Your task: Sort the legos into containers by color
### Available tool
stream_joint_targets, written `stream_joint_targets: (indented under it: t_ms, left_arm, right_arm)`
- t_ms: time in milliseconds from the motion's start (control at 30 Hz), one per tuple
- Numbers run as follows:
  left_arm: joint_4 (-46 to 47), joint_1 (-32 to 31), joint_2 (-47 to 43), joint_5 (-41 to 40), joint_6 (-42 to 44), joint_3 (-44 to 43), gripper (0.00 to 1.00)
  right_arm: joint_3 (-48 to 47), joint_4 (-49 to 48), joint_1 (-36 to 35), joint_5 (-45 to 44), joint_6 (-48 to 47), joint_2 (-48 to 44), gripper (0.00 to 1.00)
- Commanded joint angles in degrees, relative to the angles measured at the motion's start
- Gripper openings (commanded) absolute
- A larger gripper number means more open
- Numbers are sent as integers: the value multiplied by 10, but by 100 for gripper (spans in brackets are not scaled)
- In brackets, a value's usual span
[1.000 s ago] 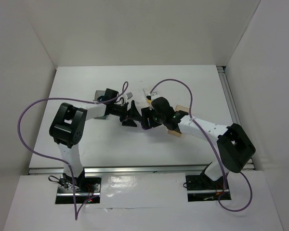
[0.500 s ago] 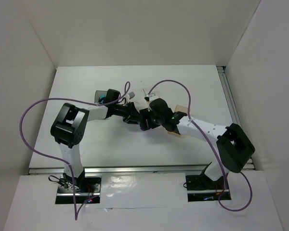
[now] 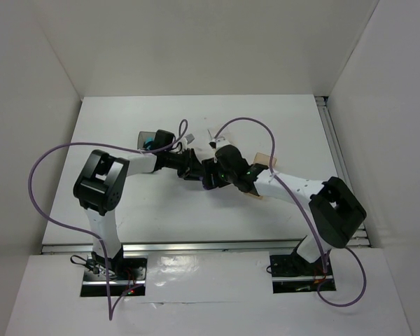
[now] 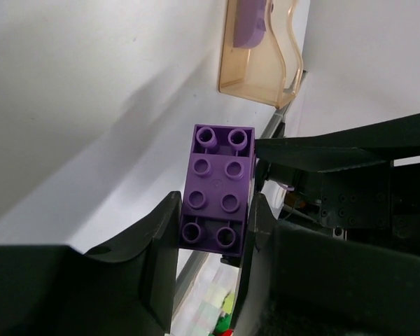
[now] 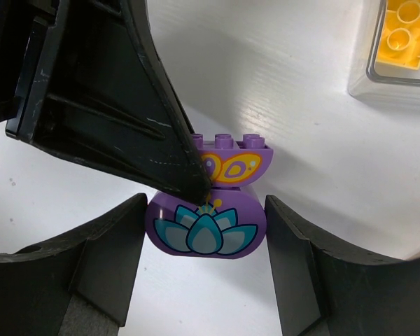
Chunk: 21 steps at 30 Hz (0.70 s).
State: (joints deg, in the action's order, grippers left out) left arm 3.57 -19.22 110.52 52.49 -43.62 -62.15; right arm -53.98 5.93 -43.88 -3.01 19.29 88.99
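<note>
Next, my left gripper releases the butterfly-print purple lego in the tan container (image 3: 255, 179) (image 4: 245, 26). It will let go close beside the purple piece.
Two purple legos are joined at mid table. The upper one, with a butterfly print (image 5: 241, 164), shows its studs in the left wrist view (image 4: 220, 175), and my left gripper (image 4: 215, 203) is shut on its sides. The lower, rounded one with a lotus print (image 5: 206, 227) sits between the fingers of my right gripper (image 5: 206, 210), which touch both its ends. Both grippers meet in the top view, the left gripper (image 3: 198, 170) against the right gripper (image 3: 210, 175). A tan container (image 4: 259, 56) holds a purple piece (image 4: 250, 28). A clear container (image 5: 399, 70) holds a yellow lego (image 5: 406, 35).
A dark grey container (image 3: 145, 135) with something teal inside (image 3: 148, 145) stands behind the left forearm. The tan container (image 3: 264, 162) lies under the right arm. White walls close the table on three sides, and a metal rail (image 3: 196, 246) runs along the near edge.
My left gripper stood wide open a second ago and has since shut on the purple lego. Both arms have drawn a little closer together.
</note>
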Motion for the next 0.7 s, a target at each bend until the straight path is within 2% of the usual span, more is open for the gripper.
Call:
stream_joint_targets:
  t_ms: [0,233,400,667]
  left_arm:
    - [-9,13,-7,-90,-21,-24,0]
    - [-88,13,-1,-170,9,-85,0]
    - [-118,13,-1,-189,30,-111,0]
    - [-178,2,-42,-245,83,-152,0]
  right_arm:
    - [-3,7,-12,-26,-16,5,55]
    - [-8,35,-17,-54,-22,-1,55]
    - [-8,57,-17,-82,-11,-19,55]
    - [-13,107,-17,-173,9,-98,55]
